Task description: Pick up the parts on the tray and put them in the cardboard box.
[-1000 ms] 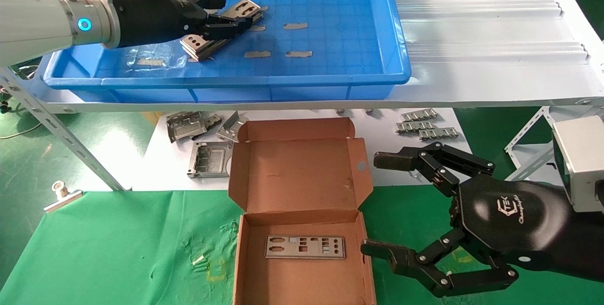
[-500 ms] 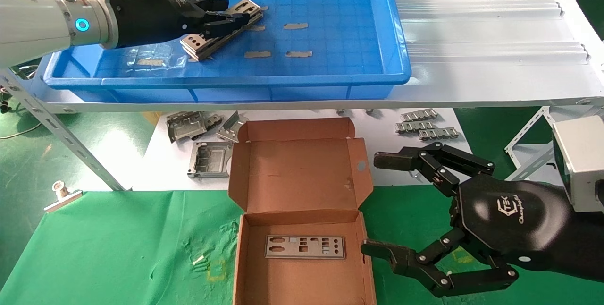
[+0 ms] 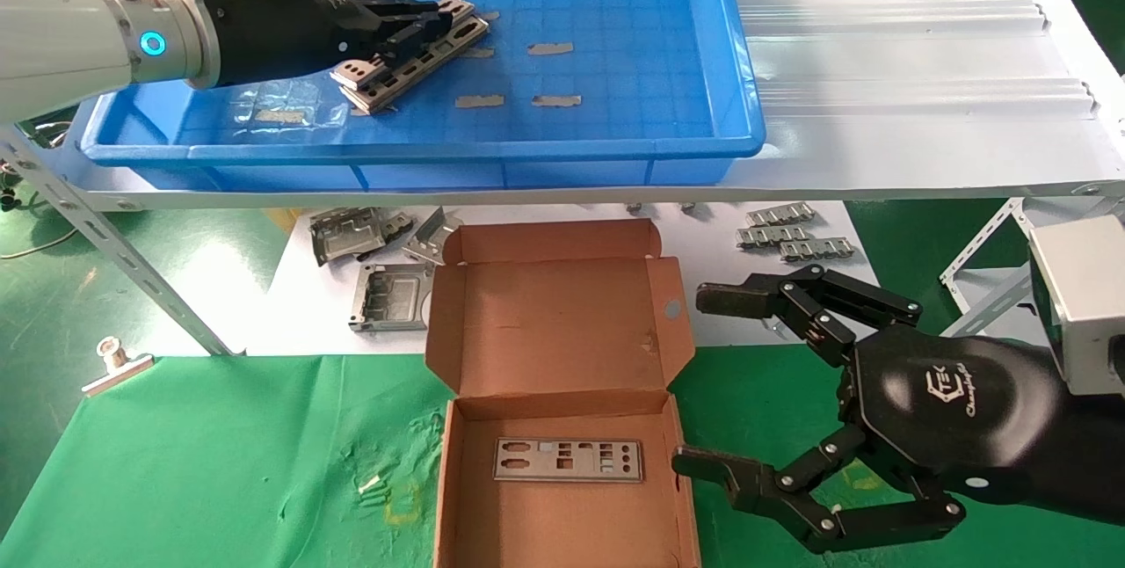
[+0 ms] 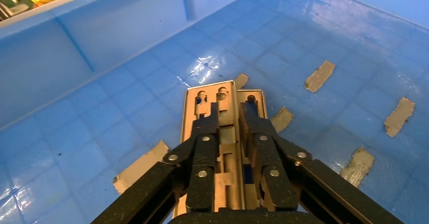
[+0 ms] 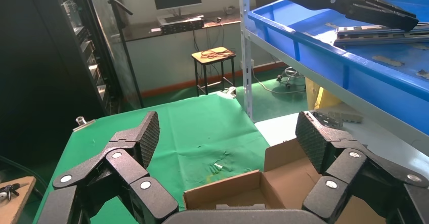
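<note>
I need to open my left gripper wide and take the top part across both of its long edges [image 4: 185, 112], because it pinches only one folded rim of the top part.
The blue tray [image 3: 615, 146] stands on the upper shelf. In it lies a short stack of silver-grey parts [image 3: 413, 58]. My left gripper [image 3: 444, 16] lies along the stack with its fingers closed on the top part [image 4: 212, 95], which sits a little askew on the one below. In the left wrist view the gripper [image 4: 228, 118] pinches the plate's folded rim. The cardboard box [image 3: 562, 524] lies open below, lid back, with one part [image 3: 568, 460] flat inside. My right gripper [image 3: 694, 379] is open and empty beside the box's right wall.
Grey tape strips [image 3: 550, 48] and a clear plastic bag [image 3: 290, 106] lie on the tray floor. Squarer grey frames [image 3: 387, 295] and small metal pieces [image 3: 791, 238] lie on the white sheet under the shelf. A metal clip [image 3: 114, 361] lies on the green cloth.
My left gripper's fingers have closed from open onto the top part and drawn back slightly to the left. The part has shifted slightly. The right arm has not moved.
</note>
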You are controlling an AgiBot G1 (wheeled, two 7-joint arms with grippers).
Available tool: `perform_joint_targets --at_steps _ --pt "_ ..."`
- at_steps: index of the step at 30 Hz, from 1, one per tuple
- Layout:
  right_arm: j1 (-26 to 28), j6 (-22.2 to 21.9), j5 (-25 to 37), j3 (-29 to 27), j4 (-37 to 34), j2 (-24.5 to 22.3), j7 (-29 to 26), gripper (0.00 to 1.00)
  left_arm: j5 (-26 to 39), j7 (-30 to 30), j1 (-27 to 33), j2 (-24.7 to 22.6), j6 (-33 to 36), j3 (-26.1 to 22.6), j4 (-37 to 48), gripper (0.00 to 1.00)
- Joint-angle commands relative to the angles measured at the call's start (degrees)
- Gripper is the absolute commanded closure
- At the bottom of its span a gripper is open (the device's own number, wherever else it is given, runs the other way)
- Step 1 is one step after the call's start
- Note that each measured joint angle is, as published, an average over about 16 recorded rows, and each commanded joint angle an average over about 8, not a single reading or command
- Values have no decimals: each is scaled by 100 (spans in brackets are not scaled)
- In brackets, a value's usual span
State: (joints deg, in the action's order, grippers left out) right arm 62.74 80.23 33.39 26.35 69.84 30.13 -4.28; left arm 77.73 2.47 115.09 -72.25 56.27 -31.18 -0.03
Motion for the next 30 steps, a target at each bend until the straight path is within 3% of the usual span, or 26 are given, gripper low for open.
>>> perform_joint_targets --at_steps 1,2,8,10,30 --pt "0 0 0 0 0 0 0 0 -1 6 1 -1 -5 1 -5 99" --pt "0 0 0 0 0 0 0 0 -1 8 0 -3 -4 1 -7 93" --pt "0 0 0 0 0 0 0 0 -7 23 -4 -16 33 5 -18 18" --pt "0 0 0 0 0 0 0 0 -15 31 -1 -15 61 11 -26 0" --pt "0 0 0 0 0 0 0 0 -83 149 56 87 373 58 -58 0"
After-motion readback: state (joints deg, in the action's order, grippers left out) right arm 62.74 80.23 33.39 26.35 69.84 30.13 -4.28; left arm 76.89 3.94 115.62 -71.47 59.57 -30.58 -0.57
